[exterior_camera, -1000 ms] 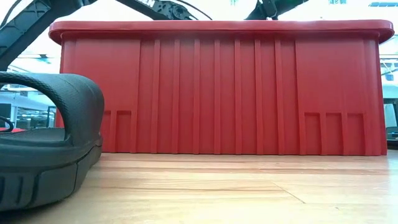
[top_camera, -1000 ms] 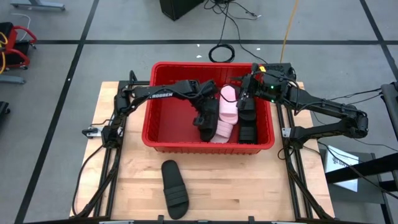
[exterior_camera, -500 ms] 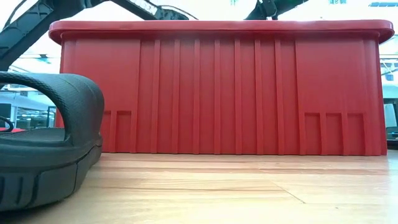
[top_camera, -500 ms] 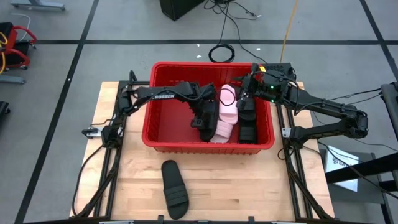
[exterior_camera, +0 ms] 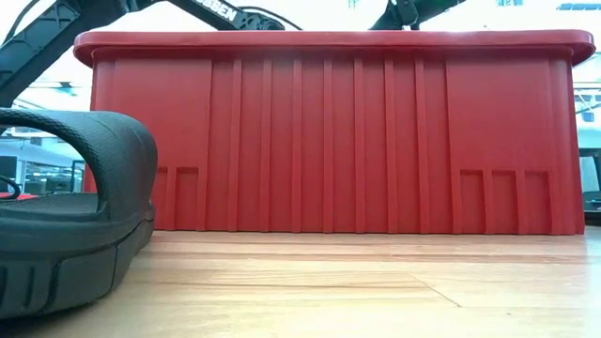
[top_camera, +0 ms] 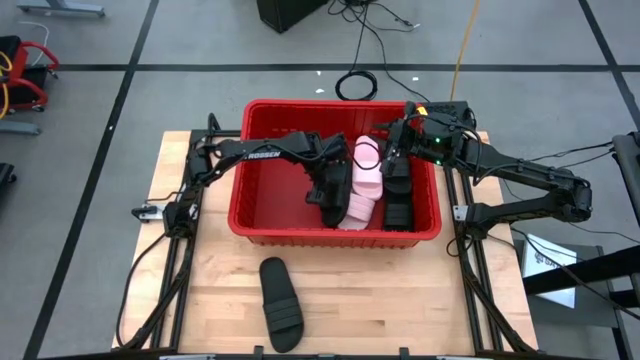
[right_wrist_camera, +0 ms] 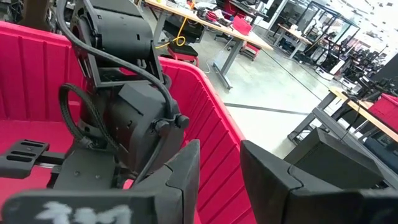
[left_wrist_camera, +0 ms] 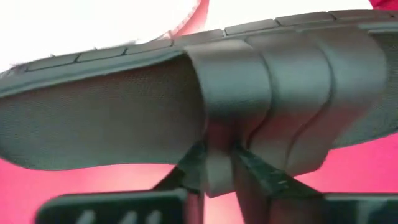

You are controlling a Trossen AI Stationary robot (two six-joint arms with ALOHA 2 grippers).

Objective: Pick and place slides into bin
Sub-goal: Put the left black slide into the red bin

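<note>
The black slide lies slanted, tight against the pink slides, so next my left gripper opens, retakes the strap's edge (left_wrist_camera: 204, 112) and swings the slide away from them.
The red bin (top_camera: 300, 104) stands mid-table; the low view shows its ribbed near wall (exterior_camera: 329, 131). Inside it lie two pale pink slides (top_camera: 366, 175) and black slides (top_camera: 399, 205) along the right wall. My left gripper (top_camera: 325, 196) reaches into the bin and is shut on another black slide (top_camera: 345, 208), which lies against the pink ones. My right gripper (top_camera: 392, 160) hangs open over the bin's far right part with nothing between its fingers (right_wrist_camera: 180, 177). One more black slide (top_camera: 281, 303) rests sole-down on the table in front of the bin. My left gripper (left_wrist_camera: 214, 173) pinches the edge of the black slide's ribbed strap (left_wrist_camera: 217, 146) between its two fingers. The fingers come from above, slanting down into the bin. The footbed (left_wrist_camera: 93, 118) runs off to one side of the strap. I cannot tell whether the slide is lifted off the bin's floor.
The bin's left half (top_camera: 270, 195) shows bare red floor. The loose black slide (exterior_camera: 66, 225) fills the low view's left. Cables and a dark box lie on the floor beyond the table's far edge (top_camera: 355, 85).
My left arm has shifted a little inside the bin, over the black slide beside the pink ones. The slides and my right arm have stayed where they were.
</note>
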